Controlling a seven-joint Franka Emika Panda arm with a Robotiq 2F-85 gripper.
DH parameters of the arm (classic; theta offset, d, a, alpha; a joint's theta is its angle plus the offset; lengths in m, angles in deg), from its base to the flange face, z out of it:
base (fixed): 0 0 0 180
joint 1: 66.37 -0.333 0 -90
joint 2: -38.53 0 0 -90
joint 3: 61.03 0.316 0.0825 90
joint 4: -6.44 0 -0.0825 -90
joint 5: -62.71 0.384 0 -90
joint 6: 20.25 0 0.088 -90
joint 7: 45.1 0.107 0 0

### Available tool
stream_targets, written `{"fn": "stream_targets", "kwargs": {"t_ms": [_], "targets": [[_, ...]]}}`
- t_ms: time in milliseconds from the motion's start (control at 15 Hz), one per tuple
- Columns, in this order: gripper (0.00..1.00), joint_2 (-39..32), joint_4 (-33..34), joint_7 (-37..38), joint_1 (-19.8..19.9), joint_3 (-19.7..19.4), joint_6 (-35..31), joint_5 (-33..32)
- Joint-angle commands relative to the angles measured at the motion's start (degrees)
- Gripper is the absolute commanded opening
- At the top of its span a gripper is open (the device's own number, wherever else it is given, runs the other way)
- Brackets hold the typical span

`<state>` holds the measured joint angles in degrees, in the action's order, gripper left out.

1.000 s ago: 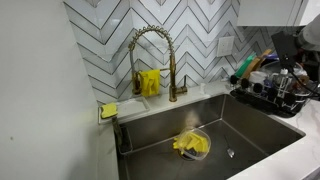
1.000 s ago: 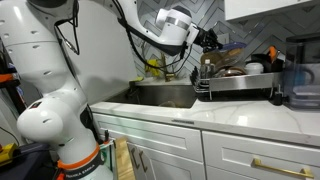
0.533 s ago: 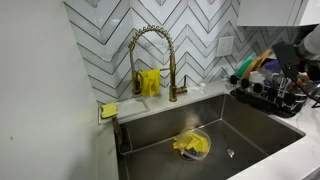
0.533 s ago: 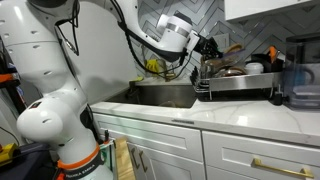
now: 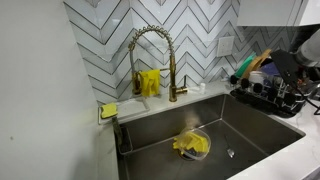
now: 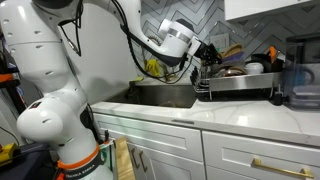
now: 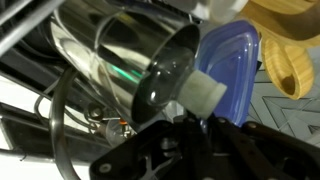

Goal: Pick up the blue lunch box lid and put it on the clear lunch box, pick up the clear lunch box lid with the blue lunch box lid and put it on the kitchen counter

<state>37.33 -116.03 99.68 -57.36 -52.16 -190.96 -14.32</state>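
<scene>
Next, my gripper opens and grips the lid's edge (image 7: 238, 110) beside the white cap, as it is shut below the cap, short of the blue lunch box lid.
The blue lunch box lid (image 7: 232, 58) stands on edge in the dish rack, filling the upper right of the wrist view behind a shiny steel cup (image 7: 120, 55). My gripper (image 7: 198, 122) is shut, most likely with something thin between its fingers, its tips just below a white cap (image 7: 204, 90) and short of the lid. In both exterior views the gripper (image 5: 297, 50) (image 6: 207, 48) hovers at the rack's near end. A clear container (image 5: 192, 144) with a yellow cloth in it, apparently the clear lunch box, lies in the sink. The white kitchen counter (image 6: 240, 117) borders the sink.
The black dish rack (image 5: 270, 98) (image 6: 240, 85) is crowded with utensils, among them a pale wooden spoon (image 7: 290, 50). A gold faucet (image 5: 150, 55) arches over the steel basin (image 5: 200, 125). A yellow sponge (image 5: 108, 110) sits on the sink's corner.
The shut gripper has moved down and closer to the dish rack. Nothing else has moved.
</scene>
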Motion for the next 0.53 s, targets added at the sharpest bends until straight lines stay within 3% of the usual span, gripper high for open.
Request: {"fn": "stream_targets", "kwargs": {"t_ms": [0,200,400,467], "targets": [[0.02,-1.4,1.2,-0.3,0.3,-0.3,-2.8,-0.4],[0.02,-2.2,2.0,-0.7,0.3,-0.3,-3.3,-0.2],[0.10,-2.8,1.7,-2.4,0.5,-0.4,-2.3,0.7],[0.18,-3.0,1.8,-2.7,0.6,-0.5,-2.4,0.8]]}}
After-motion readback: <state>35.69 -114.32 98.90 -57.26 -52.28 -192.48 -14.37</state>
